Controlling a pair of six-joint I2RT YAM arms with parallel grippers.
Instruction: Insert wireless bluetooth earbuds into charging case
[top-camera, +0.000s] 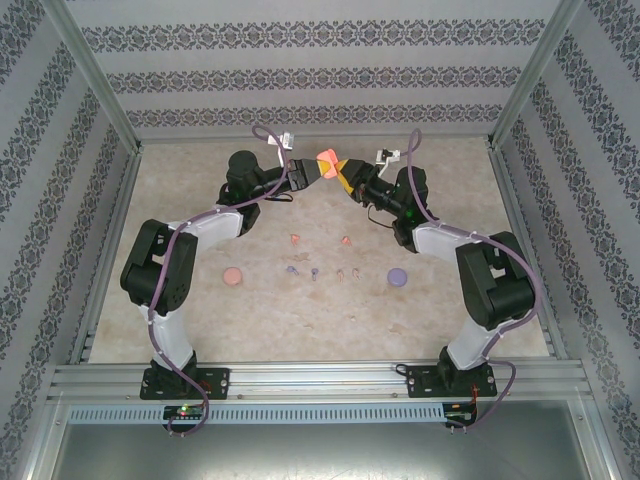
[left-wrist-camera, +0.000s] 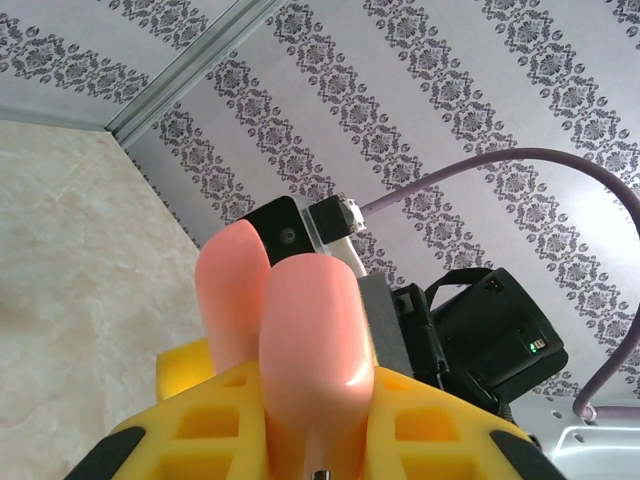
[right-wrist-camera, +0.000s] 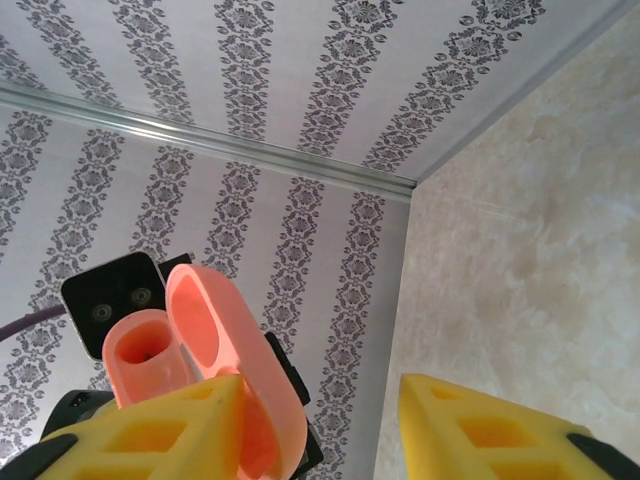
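Observation:
The case's hollows face my right gripper, so it should take the case's open lid (right-wrist-camera: 222, 328) and turn them upward before my left gripper retakes the case's body.
High over the back of the table, my left gripper (top-camera: 316, 166) is shut on a salmon-pink charging case (top-camera: 326, 158). In the left wrist view the case body (left-wrist-camera: 312, 340) stands between my yellow fingers (left-wrist-camera: 215, 410), with its opened lid (left-wrist-camera: 232, 295) behind it. My right gripper (top-camera: 346, 178) meets the case from the right. Its jaws (right-wrist-camera: 320, 425) are open wide, and the left finger (right-wrist-camera: 150, 430) lies against the open lid (right-wrist-camera: 245, 365). The hollow body (right-wrist-camera: 143, 352) is beside it. Several tiny earbuds lie on the table: orange-red (top-camera: 295, 238), (top-camera: 345, 240), purple (top-camera: 291, 269), pinkish (top-camera: 341, 273).
A pink round case (top-camera: 232, 276) lies on the table at the left and a purple one (top-camera: 397, 277) at the right. Patterned walls and metal frame posts (top-camera: 95, 85) enclose the marble-look tabletop (top-camera: 330, 320).

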